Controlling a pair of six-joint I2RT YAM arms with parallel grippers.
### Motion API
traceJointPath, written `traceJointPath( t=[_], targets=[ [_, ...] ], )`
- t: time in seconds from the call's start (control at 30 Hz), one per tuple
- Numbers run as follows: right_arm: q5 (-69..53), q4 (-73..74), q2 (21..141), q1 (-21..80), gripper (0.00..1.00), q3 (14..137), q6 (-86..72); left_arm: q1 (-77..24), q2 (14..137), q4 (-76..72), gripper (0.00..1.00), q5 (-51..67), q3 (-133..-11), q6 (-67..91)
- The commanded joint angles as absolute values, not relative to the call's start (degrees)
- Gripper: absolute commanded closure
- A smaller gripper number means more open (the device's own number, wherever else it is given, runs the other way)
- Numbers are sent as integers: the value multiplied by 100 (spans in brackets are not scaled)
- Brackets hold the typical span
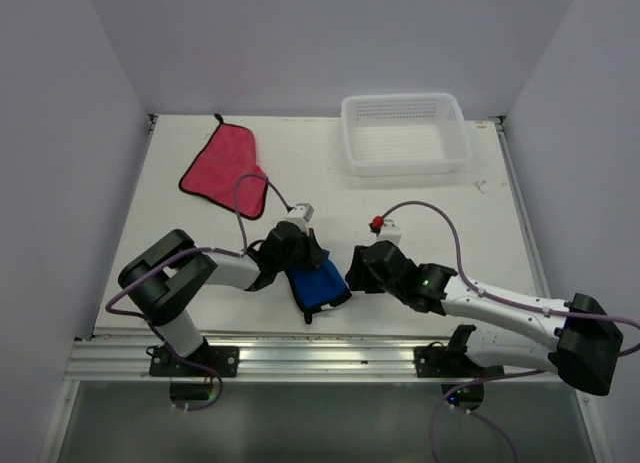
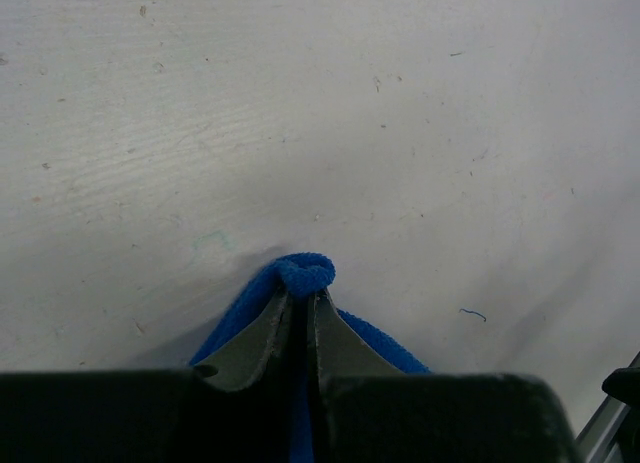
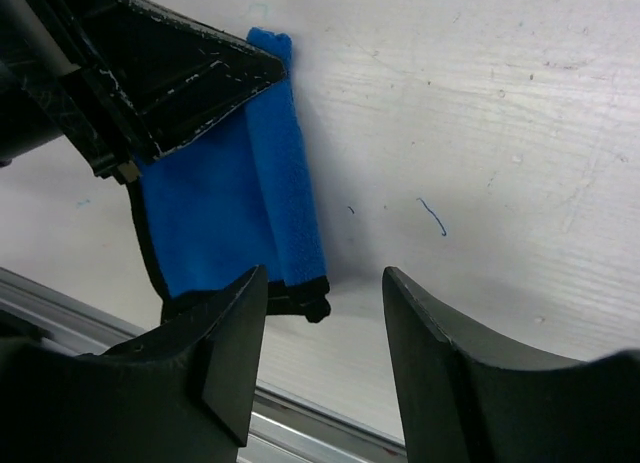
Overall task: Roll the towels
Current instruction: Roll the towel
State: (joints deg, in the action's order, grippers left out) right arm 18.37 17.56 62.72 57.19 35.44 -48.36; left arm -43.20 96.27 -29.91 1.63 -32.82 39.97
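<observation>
I need to use my right gripper to pinch that corner (image 1: 346,297), the blue towel's dark near corner, as it lies loose while my left gripper holds the towel's fold at its far end.
The blue towel (image 1: 319,284) lies folded near the table's front edge, dark edging along its near side. My left gripper (image 1: 303,251) is shut on its far folded edge; in the left wrist view the blue fold (image 2: 304,274) bulges out past the pinched fingertips. My right gripper (image 1: 356,270) is open and empty just right of the towel; in the right wrist view the towel (image 3: 240,203) lies ahead of the left finger, its dark corner (image 3: 310,305) between the jaws. The pink-red towel (image 1: 225,165) lies flat at the far left.
A white mesh basket (image 1: 404,133) stands at the back right. A small red part (image 1: 377,223) sits on the right arm's camera mount. The metal rail (image 1: 320,355) runs along the table's front edge, close to the blue towel.
</observation>
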Motion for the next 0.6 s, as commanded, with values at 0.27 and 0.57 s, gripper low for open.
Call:
traceJointPath(
  t=[0.27,0.57],
  targets=[
    [1072,1046,6627,5221,47,3173,-5616,-4342,9826,-2399,100,-158,-2936,3937],
    [686,668,7013,5221,49,3129,-5572,-4351,9826,-2426,100,-167,-2900,3964]
  ],
)
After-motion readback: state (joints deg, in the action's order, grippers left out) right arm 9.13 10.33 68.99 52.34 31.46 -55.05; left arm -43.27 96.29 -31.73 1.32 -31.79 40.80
